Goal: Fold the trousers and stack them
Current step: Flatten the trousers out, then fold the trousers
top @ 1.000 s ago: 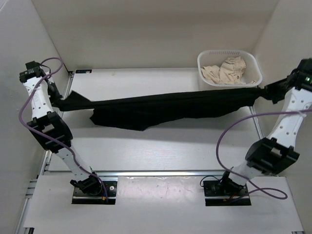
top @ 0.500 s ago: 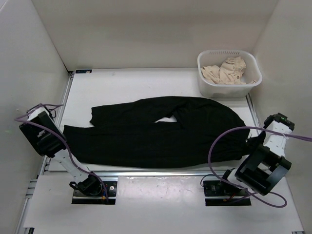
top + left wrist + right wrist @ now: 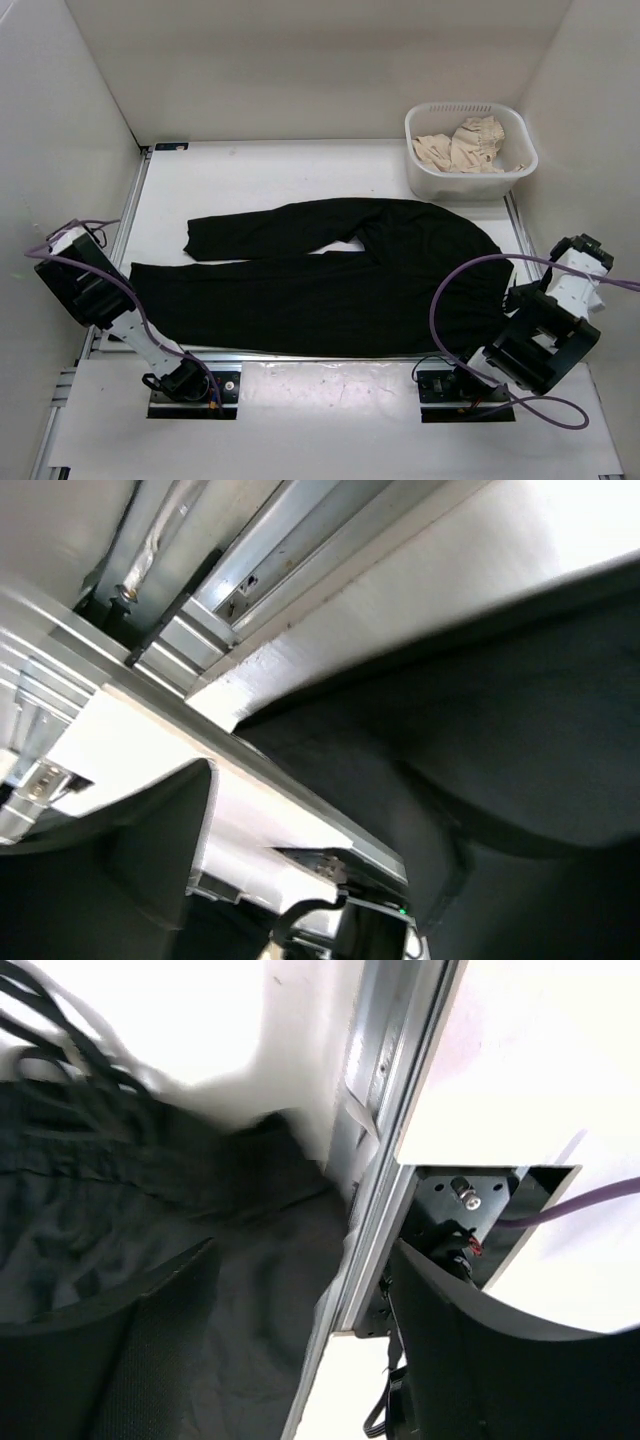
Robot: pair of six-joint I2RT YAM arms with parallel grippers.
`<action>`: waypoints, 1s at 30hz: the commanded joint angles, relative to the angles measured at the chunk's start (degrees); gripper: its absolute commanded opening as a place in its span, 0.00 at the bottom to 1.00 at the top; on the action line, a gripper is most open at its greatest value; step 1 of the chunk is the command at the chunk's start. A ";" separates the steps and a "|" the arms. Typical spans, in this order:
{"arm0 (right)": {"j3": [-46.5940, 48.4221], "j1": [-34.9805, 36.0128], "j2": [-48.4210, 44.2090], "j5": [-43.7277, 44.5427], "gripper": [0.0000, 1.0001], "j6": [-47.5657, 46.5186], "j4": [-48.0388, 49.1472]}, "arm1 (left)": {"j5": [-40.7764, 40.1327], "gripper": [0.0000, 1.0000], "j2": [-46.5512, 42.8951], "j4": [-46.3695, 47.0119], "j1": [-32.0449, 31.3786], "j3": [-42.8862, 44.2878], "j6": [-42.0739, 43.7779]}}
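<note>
The trousers' back edge (image 3: pixel 474 225) near the waistband, just in front of the white basket, is next for my right gripper to go to and close on.
The black trousers (image 3: pixel 330 290) lie spread flat across the table, one leg reaching left along the near edge and the other angled behind it. In the left wrist view my left gripper (image 3: pixel 330 900) stands open over the near-left table edge, with the trousers (image 3: pixel 520 740) beside it and nothing between its fingers (image 3: pixel 140 860). In the right wrist view my right gripper (image 3: pixel 300 1360) is open too, above the right end of the trousers (image 3: pixel 120 1190), which lies loose under it. Both arms sit low at the table's near corners in the top view.
A white basket (image 3: pixel 422 172) with beige cloths (image 3: pixel 465 145) stands at the back right. Metal rails (image 3: pixel 385 1160) run along the table's near edge beside both arm bases. White walls enclose the left, back and right sides.
A second ago the trousers hung stretched in the air between both shut grippers. Both arms came down toward the near edge, the trousers settled flat, and both grippers opened.
</note>
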 commanded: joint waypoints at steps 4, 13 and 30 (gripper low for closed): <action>9.82 4.71 -1.17 1.85 0.75 0.14 -1.82 | 5.06 0.95 -9.62 -2.16 -3.89 10.78 -0.19; 17.84 13.50 3.73 -6.23 0.75 6.55 14.94 | 25.28 1.00 -0.61 -2.51 -20.32 28.18 -0.19; 39.46 25.46 45.56 7.47 0.80 26.33 11.72 | 27.31 1.00 27.28 0.65 -33.07 47.81 -0.19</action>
